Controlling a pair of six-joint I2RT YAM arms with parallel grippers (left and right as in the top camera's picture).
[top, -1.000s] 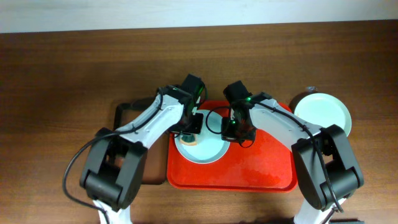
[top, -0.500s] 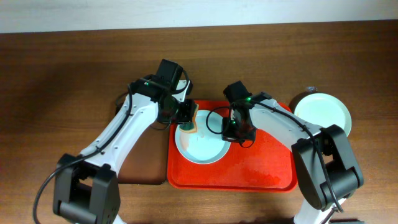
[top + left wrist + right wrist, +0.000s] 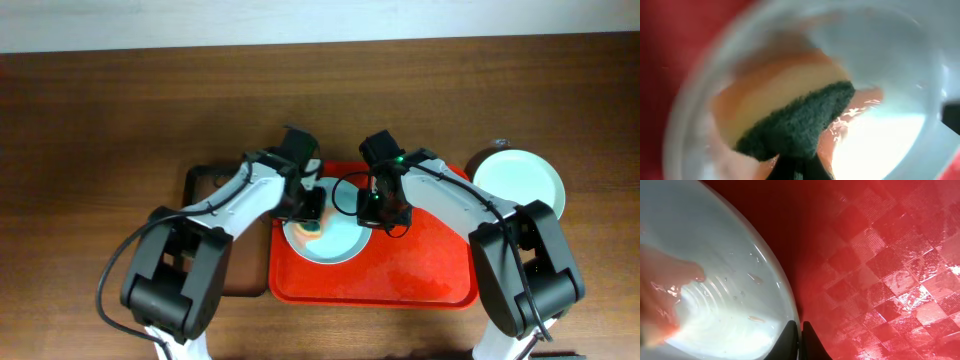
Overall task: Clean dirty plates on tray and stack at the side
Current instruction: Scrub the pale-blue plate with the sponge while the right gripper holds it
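I should release the yellow sponge from my left gripper near the middle of the black tray (image 3: 237, 242), a little toward the red tray.
A pale plate (image 3: 330, 240) lies at the left of the red tray (image 3: 420, 270). My left gripper (image 3: 308, 212) is shut on a yellow sponge with a green scouring face (image 3: 790, 115) and presses it on the plate's left part (image 3: 900, 135), where reddish smear and water show. My right gripper (image 3: 378, 212) is shut on the plate's right rim (image 3: 785, 305), pinching it at the tray floor (image 3: 880, 255). A clean plate (image 3: 518, 182) lies off the tray at the right, over a dark round thing. A third plate is not visible.
A narrow black tray (image 3: 215, 230) lies left of the red tray, partly under my left arm. The brown wooden table (image 3: 100, 120) stretches round both trays.
My left gripper has swung with the sponge: from on the plate, out to the plate's upper left edge, then back down onto its left part. My right gripper has stayed put on the rim.
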